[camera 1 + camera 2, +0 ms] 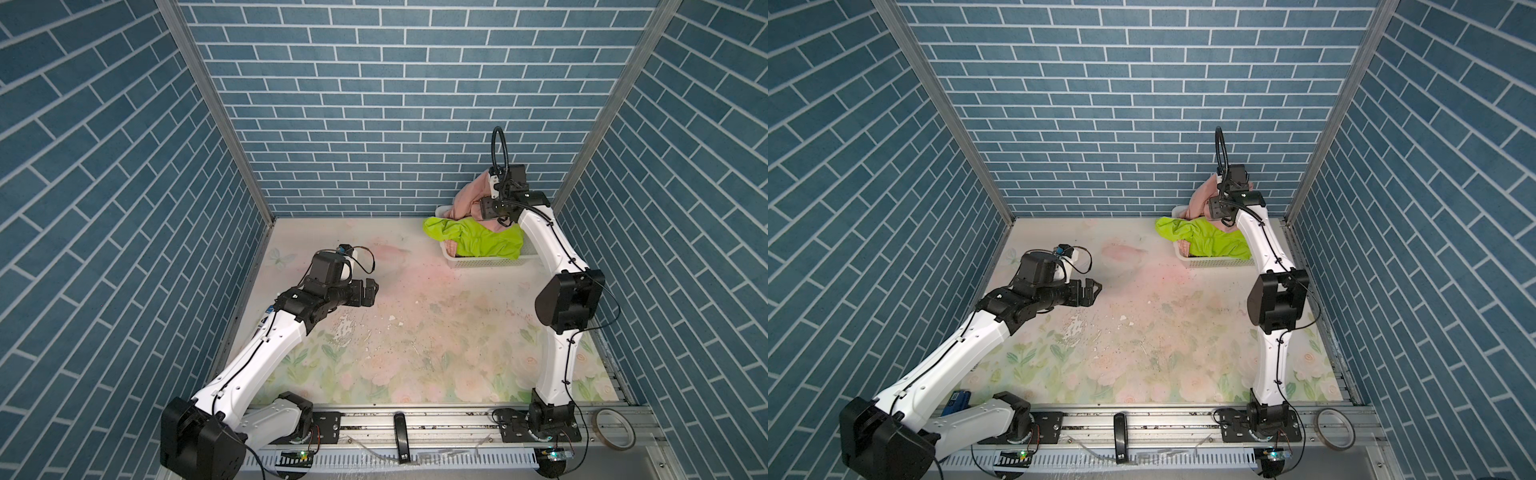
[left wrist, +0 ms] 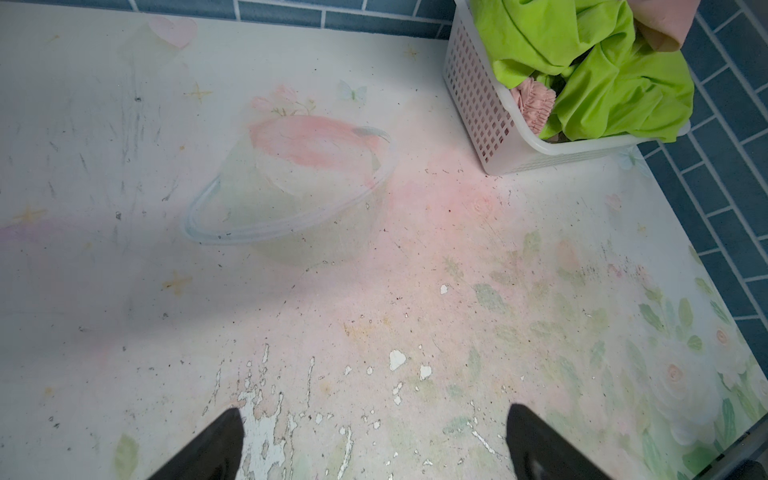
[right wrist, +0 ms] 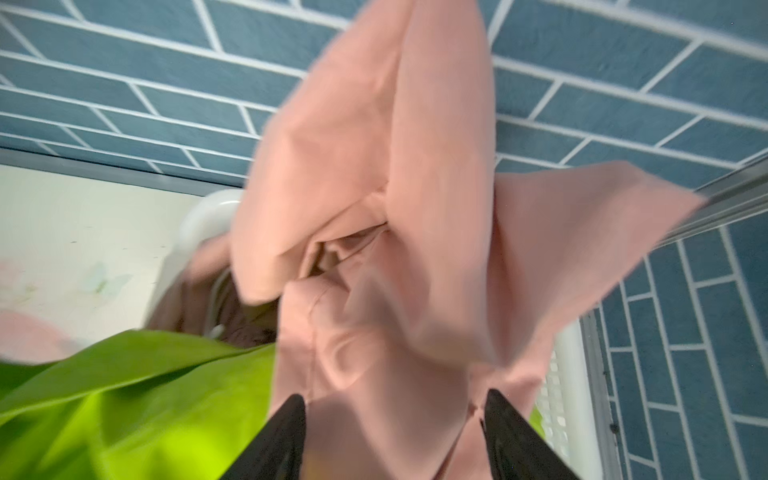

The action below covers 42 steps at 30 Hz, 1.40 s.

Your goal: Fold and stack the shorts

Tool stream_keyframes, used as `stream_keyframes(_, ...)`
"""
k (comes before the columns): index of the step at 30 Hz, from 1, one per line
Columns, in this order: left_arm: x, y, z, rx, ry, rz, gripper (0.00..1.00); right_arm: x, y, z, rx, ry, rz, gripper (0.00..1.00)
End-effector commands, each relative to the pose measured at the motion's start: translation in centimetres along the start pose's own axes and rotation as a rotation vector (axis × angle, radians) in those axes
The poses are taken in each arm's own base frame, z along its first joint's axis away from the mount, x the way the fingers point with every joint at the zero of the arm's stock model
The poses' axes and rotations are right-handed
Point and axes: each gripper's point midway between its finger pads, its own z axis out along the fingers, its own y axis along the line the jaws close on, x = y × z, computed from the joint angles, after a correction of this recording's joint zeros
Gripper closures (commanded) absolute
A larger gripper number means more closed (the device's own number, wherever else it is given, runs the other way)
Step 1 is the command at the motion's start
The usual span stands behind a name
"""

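I will next use my right gripper to grab the fabric of the lime green shorts (image 1: 438, 229) (image 2: 505, 54), which hang over the white basket's rim.
The salmon pink shorts (image 1: 471, 195) (image 1: 1202, 199) rise in a bunch above the white basket (image 1: 486, 262) at the back right. My right gripper (image 1: 485, 208) (image 3: 392, 399) is right against them. Its jaws stand apart with pink fabric (image 3: 395, 208) between them, blurred in the right wrist view. The lime green shorts (image 1: 478, 239) (image 3: 124, 395) lie crumpled in the basket and hang over its rim. My left gripper (image 1: 374, 291) (image 2: 374, 415) hovers open and empty over the left middle of the table, far from the basket (image 2: 478, 104).
Blue brick walls close in the left, back and right sides, and the basket sits in the back right corner. The floral table mat (image 1: 415, 324) has worn, flaking patches near its middle. A tape roll (image 1: 615, 428) and a black handle (image 1: 401, 436) lie on the front rail.
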Motion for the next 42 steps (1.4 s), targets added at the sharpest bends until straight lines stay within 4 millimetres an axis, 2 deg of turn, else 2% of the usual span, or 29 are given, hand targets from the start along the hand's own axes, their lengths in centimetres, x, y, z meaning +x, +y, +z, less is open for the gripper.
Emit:
stream_keyframes(1,-0.8,-0.2,-0.6,-0.014,-0.009,0.023,0.0,-1.3,0.0,-4.0,0.013,-0.044,-0.048,0.3)
stream_keyframes(6,-0.8,0.0,-0.9,-0.028,-0.011,0.028,0.0,-1.0,2.1,-6.4,-0.019,-0.058,-0.111,0.27)
stream_keyframes(9,-0.7,0.0,-0.9,-0.028,-0.008,0.031,0.0,0.6,4.7,-6.8,-0.088,-0.033,-0.146,0.26)
stream_keyframes(11,-0.8,0.1,-1.0,-0.03,-0.014,0.032,0.0,2.2,6.2,-6.4,-0.117,-0.015,-0.147,0.25)
stream_keyframes(13,-0.9,0.1,-1.1,-0.031,-0.021,0.033,0.0,3.8,7.2,-5.5,-0.131,-0.004,-0.133,0.25)
stream_keyframes(16,-1.0,-0.1,-1.1,-0.025,-0.017,0.033,0.0,5.9,7.6,-3.8,-0.123,0.022,-0.103,0.24)
stream_keyframes(20,-0.9,-0.1,-1.2,-0.024,-0.017,0.034,0.0,7.5,8.1,-1.2,-0.116,0.04,-0.09,0.23)
stream_keyframes(24,-0.8,0.0,-1.4,-0.03,-0.019,0.034,0.0,7.3,7.4,1.5,-0.048,0.014,-0.084,0.22)
stream_keyframes(29,-0.6,0.1,-1.7,-0.035,-0.02,0.033,0.0,6.3,8.9,3.8,-0.139,-0.007,-0.058,0.22)
stream_keyframes(31,-0.6,0.3,-1.9,-0.044,-0.023,0.033,0.0,6.1,8.7,4.9,-0.128,-0.003,-0.047,0.23)
stream_keyframes(32,-0.6,0.4,-2.0,-0.049,-0.025,0.035,0.0,6.2,8.3,5.4,-0.112,0.007,-0.047,0.27)
stream_keyframes(34,-0.5,0.5,-2.2,-0.054,-0.023,0.034,0.0,5.7,7.4,5.7,-0.075,0.008,-0.048,0.45)
stream_keyframes(35,-0.5,0.5,-2.3,-0.056,-0.026,0.035,0.0,5.5,7.1,5.6,-0.065,0.007,-0.048,0.56)
stream_keyframes(38,-0.6,0.4,-2.6,-0.053,-0.036,0.036,0.0,4.1,6.2,4.0,-0.037,-0.025,-0.055,0.97)
stream_keyframes(39,-0.6,0.4,-2.7,-0.052,-0.039,0.036,0.0,3.6,6.0,3.3,-0.031,-0.035,-0.06,1.0)
stream_keyframes(42,-0.6,0.4,-2.7,-0.05,-0.042,0.04,0.0,2.0,5.0,0.4,-0.018,-0.06,-0.071,1.0)
